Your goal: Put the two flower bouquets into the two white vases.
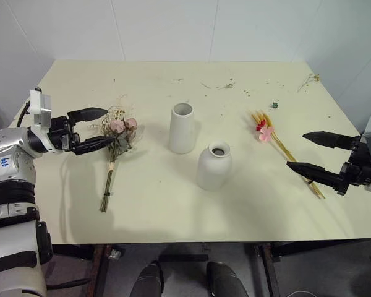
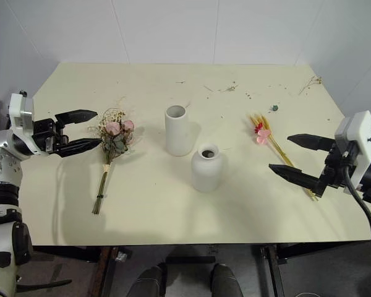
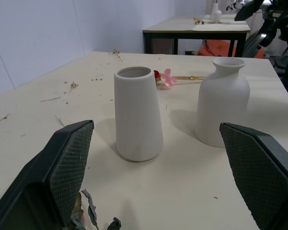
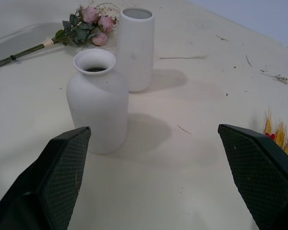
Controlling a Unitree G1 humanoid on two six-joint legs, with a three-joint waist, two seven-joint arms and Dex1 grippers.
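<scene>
The robot's right gripper will go to the wheat bouquet next and close on its stems [image 1: 285, 152] just below the pink flower.
The pink rose bouquet [image 1: 116, 141] lies on the table's left half, blooms toward the far side, stems toward the front. My left gripper [image 1: 96, 129] hovers open just left of its blooms, with nothing between the jaws. A tall straight white vase [image 1: 182, 127] stands at the table's middle, and the rounded narrow-necked vase [image 1: 214, 165] stands just right of and in front of it. The wheat bouquet [image 1: 274, 140] with red-pink flowers lies flat on the right. My right gripper [image 1: 300, 150] is open beside that bouquet's stem end, holding nothing.
The cream table [image 1: 173, 210] carries scattered dry bits along its far side [image 1: 226, 85]. White walls close in behind and on both sides. In the left wrist view, another table [image 3: 197, 28] with clutter stands further back.
</scene>
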